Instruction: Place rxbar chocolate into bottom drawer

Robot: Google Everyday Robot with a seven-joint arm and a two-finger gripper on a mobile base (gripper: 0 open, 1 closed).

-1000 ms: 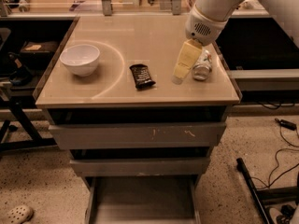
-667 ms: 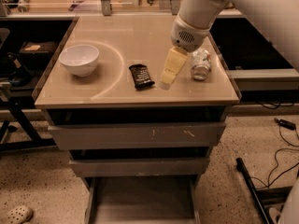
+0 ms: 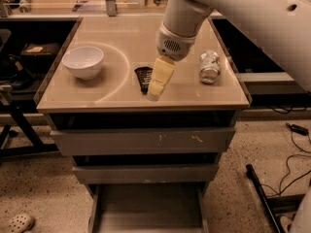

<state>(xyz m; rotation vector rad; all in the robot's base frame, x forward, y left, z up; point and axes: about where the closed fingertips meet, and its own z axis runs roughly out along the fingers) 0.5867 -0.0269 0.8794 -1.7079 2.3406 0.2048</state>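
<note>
The gripper next closes on the middle of the rxbar chocolate (image 3: 146, 77), between white bowl and silver can.
The rxbar chocolate (image 3: 142, 76), a dark flat bar, lies on the tan cabinet top (image 3: 121, 38) near its front edge, at the middle. My gripper (image 3: 156, 89) hangs from the white arm right above the bar's right side and hides part of it. The bottom drawer (image 3: 146, 210) is pulled out below the cabinet, a shallow grey tray with nothing showing in it.
A white bowl (image 3: 83, 61) stands on the left of the top. A crushed silver can (image 3: 210, 66) lies on the right. Two wider grey drawers (image 3: 141, 141) above the bottom one are closed. Cables and a dark stand lie on the floor at right.
My gripper has moved left, from beside the silver can to over the right side of the chocolate bar. The bar, can and bowl have not moved.
</note>
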